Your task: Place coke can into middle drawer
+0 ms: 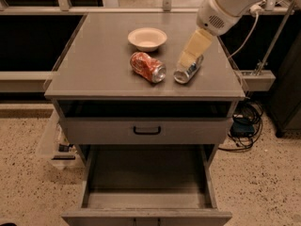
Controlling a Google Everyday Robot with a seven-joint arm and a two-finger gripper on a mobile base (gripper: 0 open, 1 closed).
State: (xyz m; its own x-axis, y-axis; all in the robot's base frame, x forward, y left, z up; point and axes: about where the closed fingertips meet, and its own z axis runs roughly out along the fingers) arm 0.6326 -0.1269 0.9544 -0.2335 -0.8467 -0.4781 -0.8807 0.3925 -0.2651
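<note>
Next, I close my gripper around the middle (146, 66) of the coke can lying in front of the cream bowl.
The coke can (148, 66), red-orange and dented, lies on its side in the middle of the grey cabinet top (99, 65). My gripper (186, 60) hangs from the white arm at the upper right. It is over the blue, white and red can (189, 70), just right of the coke can and apart from it. It holds nothing that I can see. The middle drawer (146, 173) is pulled open low at the front of the cabinet, and its grey floor is bare.
A cream bowl (147, 38) stands behind the coke can. A shut drawer front with a black handle (147, 130) sits above the open drawer. Cables (244, 121) lie on the speckled floor at the right. A pale bin (55, 147) stands left of the cabinet.
</note>
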